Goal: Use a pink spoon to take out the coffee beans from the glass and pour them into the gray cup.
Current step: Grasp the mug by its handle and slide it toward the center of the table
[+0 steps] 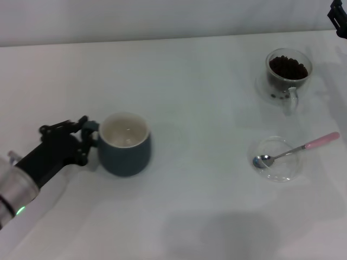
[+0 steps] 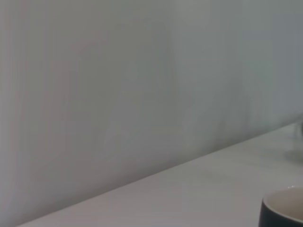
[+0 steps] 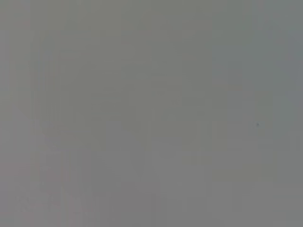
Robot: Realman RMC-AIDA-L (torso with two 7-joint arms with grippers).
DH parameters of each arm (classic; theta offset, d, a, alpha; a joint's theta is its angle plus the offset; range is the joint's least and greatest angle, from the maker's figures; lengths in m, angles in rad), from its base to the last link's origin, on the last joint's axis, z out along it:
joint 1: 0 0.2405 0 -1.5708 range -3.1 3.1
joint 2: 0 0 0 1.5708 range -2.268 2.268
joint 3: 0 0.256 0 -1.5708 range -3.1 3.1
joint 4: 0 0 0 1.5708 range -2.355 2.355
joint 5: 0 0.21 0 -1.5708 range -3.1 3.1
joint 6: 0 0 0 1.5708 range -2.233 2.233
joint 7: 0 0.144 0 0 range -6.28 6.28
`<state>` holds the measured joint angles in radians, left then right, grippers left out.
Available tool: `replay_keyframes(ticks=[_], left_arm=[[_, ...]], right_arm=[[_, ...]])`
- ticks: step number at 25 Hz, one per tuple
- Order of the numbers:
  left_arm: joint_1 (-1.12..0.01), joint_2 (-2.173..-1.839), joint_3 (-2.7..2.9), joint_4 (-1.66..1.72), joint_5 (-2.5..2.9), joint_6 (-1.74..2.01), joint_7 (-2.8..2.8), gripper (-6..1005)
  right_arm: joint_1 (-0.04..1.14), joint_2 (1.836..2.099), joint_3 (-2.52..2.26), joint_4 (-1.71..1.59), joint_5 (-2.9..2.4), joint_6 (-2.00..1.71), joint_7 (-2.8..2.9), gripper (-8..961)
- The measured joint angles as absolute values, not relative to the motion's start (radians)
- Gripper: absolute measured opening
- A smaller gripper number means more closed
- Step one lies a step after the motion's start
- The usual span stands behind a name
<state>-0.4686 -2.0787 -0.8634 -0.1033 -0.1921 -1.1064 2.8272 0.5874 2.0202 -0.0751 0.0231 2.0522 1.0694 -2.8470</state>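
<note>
The pink spoon's handle (image 1: 322, 141) sticks out past the clear saucer, so my right gripper should move to it next and close on it there.
The gray cup (image 1: 126, 144) stands at the left of the table, its cream inside bare; its rim also shows in the left wrist view (image 2: 284, 208). My left gripper (image 1: 89, 142) sits against the cup's left side, closed on the handle, one finger on each side of it. The glass (image 1: 287, 73), holding a heap of coffee beans (image 1: 288, 67), stands at the far right. Nearer than the glass, the pink spoon (image 1: 295, 150) lies across a clear saucer, bowl inside it. A dark bit of my right gripper (image 1: 339, 19) pokes in at the top right corner.
A flat clear glass saucer (image 1: 276, 169) lies at the right, under the spoon's bowl. The white table (image 1: 206, 108) stretches bare between the cup and the glass. A pale wall fills most of the left wrist view; the right wrist view shows only plain grey.
</note>
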Motion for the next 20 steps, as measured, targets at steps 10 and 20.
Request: replay_keyframes(ticks=[10,20], left_arm=[[-0.538,-2.086,-0.864,-0.162,-0.07,-1.015,2.827,131],[-0.504,-2.086,-0.87,-0.17,-0.071,-1.013,2.827,126]], right_arm=[[0.586,2.02,-0.075,0.023,2.052,1.07,-2.847,858],[0.579,2.02,-0.075,0.023,2.052,1.086,-2.833,858]])
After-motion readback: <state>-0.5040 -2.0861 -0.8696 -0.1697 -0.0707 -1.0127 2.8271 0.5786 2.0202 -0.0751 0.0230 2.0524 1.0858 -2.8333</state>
